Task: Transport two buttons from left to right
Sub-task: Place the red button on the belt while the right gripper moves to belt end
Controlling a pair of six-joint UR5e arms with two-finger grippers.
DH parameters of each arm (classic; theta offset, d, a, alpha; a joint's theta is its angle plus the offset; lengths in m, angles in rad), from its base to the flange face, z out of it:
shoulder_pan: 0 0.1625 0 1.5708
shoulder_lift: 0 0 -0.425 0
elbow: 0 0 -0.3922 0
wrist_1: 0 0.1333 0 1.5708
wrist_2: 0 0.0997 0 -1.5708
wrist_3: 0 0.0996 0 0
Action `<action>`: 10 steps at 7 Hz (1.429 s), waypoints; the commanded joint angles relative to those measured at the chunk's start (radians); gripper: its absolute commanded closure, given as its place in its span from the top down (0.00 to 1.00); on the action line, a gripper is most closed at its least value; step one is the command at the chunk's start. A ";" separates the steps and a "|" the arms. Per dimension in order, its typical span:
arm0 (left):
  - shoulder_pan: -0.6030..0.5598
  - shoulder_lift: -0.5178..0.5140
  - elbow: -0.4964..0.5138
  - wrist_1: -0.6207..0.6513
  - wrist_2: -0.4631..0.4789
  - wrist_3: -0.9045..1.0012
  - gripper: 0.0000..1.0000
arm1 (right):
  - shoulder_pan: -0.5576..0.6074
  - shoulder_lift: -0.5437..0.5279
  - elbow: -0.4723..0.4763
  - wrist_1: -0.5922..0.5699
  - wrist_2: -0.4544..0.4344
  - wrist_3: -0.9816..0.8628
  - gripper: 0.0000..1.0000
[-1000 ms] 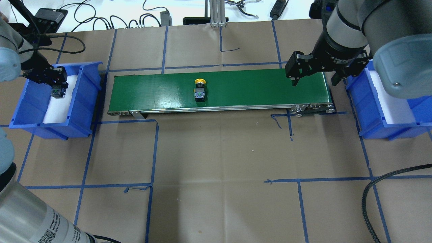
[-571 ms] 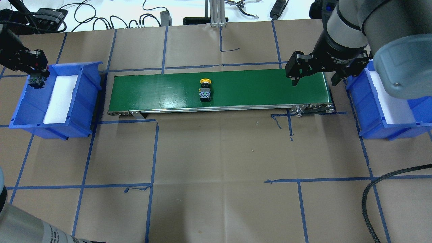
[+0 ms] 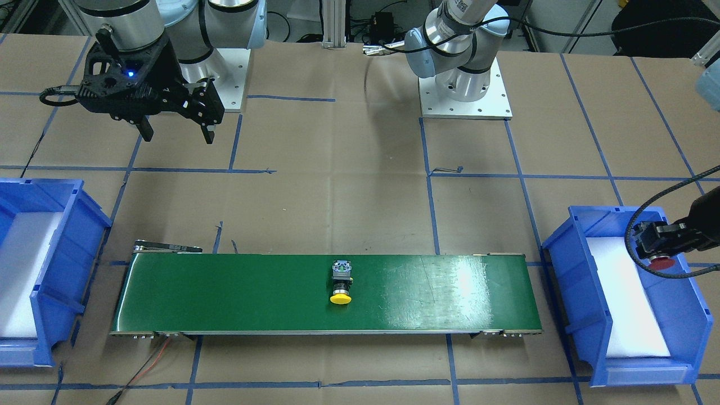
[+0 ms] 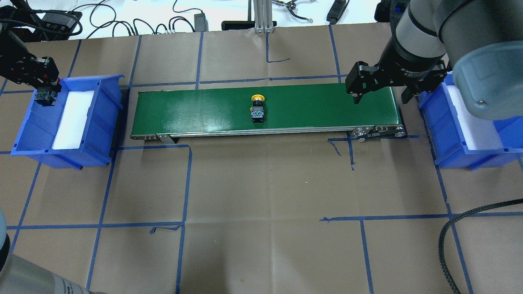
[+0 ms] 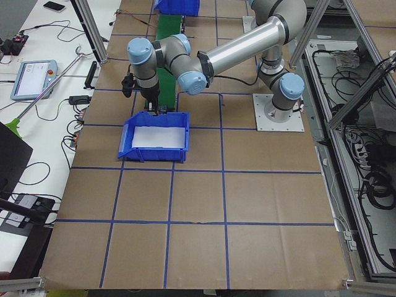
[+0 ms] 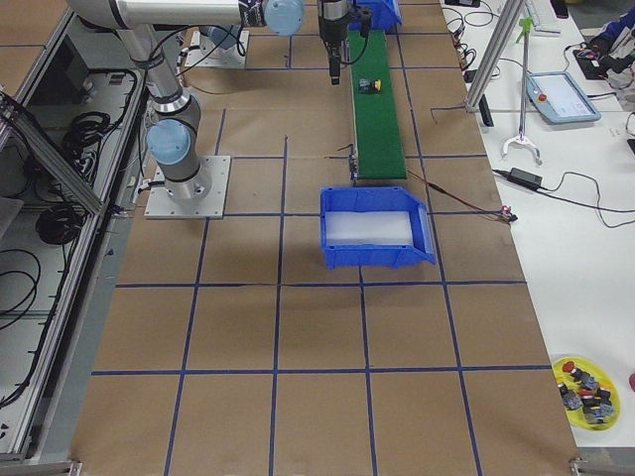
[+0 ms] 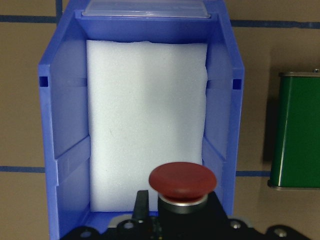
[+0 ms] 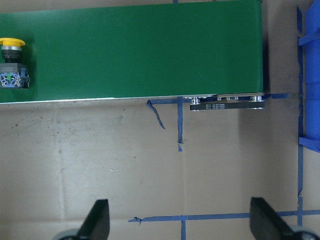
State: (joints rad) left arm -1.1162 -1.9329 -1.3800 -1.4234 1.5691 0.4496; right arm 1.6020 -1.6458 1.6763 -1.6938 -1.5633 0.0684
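Next, I release the red button from my left gripper on the green conveyor belt's shiny end (image 3: 493,276), beside the blue bin below it.
The red button (image 7: 182,180) is held in my left gripper (image 4: 44,90), which is shut on it above the far left part of the left blue bin (image 4: 102,122); its cap also shows in the front view (image 3: 662,261). The yellow button (image 4: 257,108) lies on its side near the middle of the green conveyor belt (image 4: 327,110), cap pointing away from the robot; it also shows in the right wrist view (image 8: 12,60). My right gripper (image 4: 381,98) hangs open and empty above the brown paper, on the robot's side of the belt's right part.
The right blue bin (image 4: 439,122) with white foam stands past the belt's right end. Blue tape lines cross the brown paper. A thick black cable (image 4: 453,228) lies at the front right. A yellow plate of spare parts (image 6: 585,392) sits far off.
The yellow button has ridden rightward along the belt. My left gripper moved with the red button from over the foam to the bin's far left side. The right arm has not moved.
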 commanded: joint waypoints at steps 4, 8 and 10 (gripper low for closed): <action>-0.296 0.009 -0.040 0.015 -0.004 -0.364 0.03 | -0.002 0.017 -0.035 -0.009 0.000 -0.022 1.00; -0.329 -0.034 -0.152 0.120 -0.004 -0.408 0.03 | -0.002 0.070 -0.035 -0.065 0.003 -0.024 1.00; -0.329 -0.052 -0.258 0.283 -0.001 -0.410 0.03 | -0.001 0.138 -0.035 -0.139 0.008 -0.015 1.00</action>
State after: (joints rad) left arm -1.4446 -1.9728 -1.5813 -1.2197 1.5666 0.0405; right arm 1.6001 -1.5461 1.6430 -1.8058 -1.5575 0.0475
